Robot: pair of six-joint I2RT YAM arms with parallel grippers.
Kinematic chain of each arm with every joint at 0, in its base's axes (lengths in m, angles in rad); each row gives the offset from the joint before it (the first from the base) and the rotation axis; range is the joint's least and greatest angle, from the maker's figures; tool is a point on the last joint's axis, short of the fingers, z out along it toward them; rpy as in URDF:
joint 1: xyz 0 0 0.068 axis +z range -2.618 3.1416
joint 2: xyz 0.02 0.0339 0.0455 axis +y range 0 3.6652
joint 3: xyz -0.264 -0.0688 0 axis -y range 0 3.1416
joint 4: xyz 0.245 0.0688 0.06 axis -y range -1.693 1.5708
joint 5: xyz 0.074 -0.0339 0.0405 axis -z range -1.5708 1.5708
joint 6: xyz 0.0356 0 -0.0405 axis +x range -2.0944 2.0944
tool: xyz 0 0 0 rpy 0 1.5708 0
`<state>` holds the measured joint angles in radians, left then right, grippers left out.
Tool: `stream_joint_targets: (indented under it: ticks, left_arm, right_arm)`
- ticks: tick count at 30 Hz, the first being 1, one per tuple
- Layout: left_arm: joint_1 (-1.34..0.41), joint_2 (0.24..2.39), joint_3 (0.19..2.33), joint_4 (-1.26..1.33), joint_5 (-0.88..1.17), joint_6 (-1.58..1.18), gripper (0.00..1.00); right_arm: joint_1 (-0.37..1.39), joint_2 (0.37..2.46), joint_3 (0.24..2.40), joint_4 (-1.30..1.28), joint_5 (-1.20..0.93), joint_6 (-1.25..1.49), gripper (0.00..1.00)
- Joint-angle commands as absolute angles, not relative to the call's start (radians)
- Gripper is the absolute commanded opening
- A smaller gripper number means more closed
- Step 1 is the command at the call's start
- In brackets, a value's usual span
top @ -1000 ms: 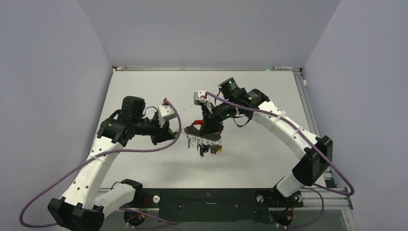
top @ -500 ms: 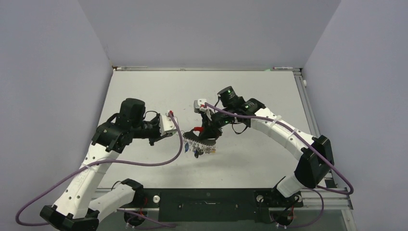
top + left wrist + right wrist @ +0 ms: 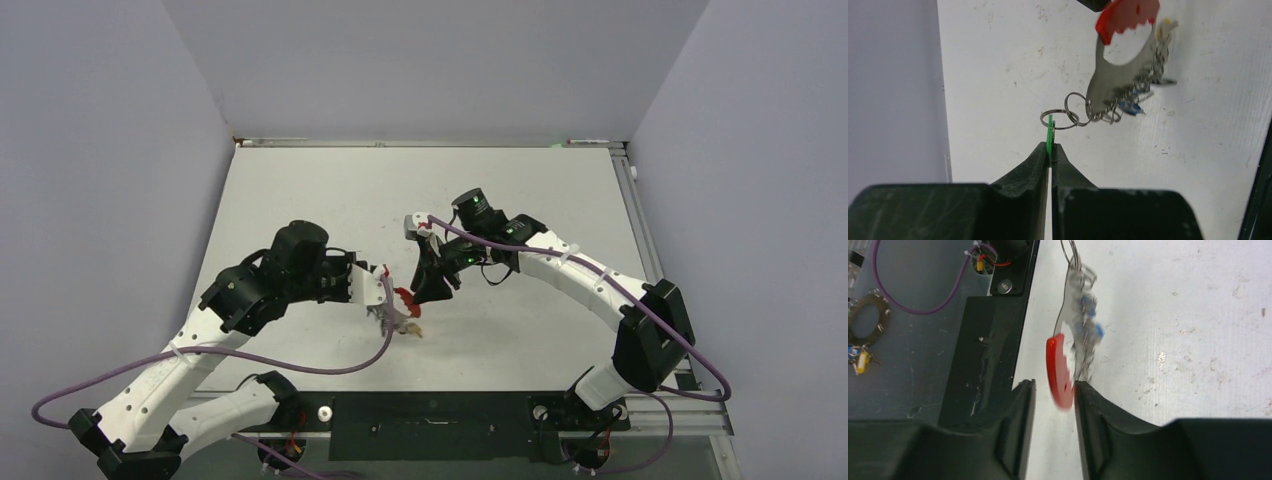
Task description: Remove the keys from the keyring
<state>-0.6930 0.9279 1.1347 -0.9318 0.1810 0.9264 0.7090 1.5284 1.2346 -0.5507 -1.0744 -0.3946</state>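
The fingers of my right gripper are on both sides of the red arc, far from the green key, so next my right gripper lifts and grabs the wire ring [image 3: 1078, 108] next to that key.
The keyring, a grey crescent [image 3: 1108, 85] with a red arc [image 3: 1128, 12], hangs above the table between my grippers. My left gripper [image 3: 1049, 147] is shut on the green key [image 3: 1050, 132], which is linked by small wire rings [image 3: 1068, 115] to the crescent's end. The other keys [image 3: 1133, 100] dangle under the crescent, some blue. My right gripper [image 3: 1054, 385] is open. The blurred red arc [image 3: 1058, 370] lies between its jaws, against the right finger [image 3: 1088, 405]. In the top view the keyring [image 3: 404, 297] sits between the left gripper [image 3: 383, 308] and the right gripper [image 3: 425, 290].
The black base plate [image 3: 983, 340] runs along the table's near edge, just left of the keyring in the right wrist view. A purple cable [image 3: 300, 365] loops below my left arm. Grey walls close the table on the left, back and right.
My left arm has risen a little, still holding the bunch of keys. The keyring has shifted left and nearer the front edge, and my right gripper has moved down and slightly nearer that edge.
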Motion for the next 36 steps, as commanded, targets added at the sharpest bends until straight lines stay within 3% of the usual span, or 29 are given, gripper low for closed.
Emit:
stream_joint_targets:
  ticks: [1,4,9,18,36]
  left_arm:
    - [-0.723,0.914,1.158,-0.874,0.083,0.973,0.0]
    - [-0.725,0.922,1.178,-0.892,0.1,0.972,0.0]
    - [-0.726,0.923,1.183,-0.897,0.116,0.96,0.0]
    - [-0.727,0.937,1.185,-0.857,0.172,0.911,0.0]
    - [-0.727,0.97,1.223,-0.824,0.226,0.797,0.0]
  right_arm:
    - [0.708,1.48,1.218,-0.465,-1.148,-0.388,0.42]
    - [0.707,1.477,1.224,-0.444,-1.148,-0.367,0.54]
    - [0.708,1.477,1.258,-0.413,-1.149,-0.322,0.6]
    - [0.715,1.501,1.308,-0.282,-1.148,-0.241,0.6]
    - [0.773,1.547,1.29,-0.063,-1.127,-0.063,0.49]
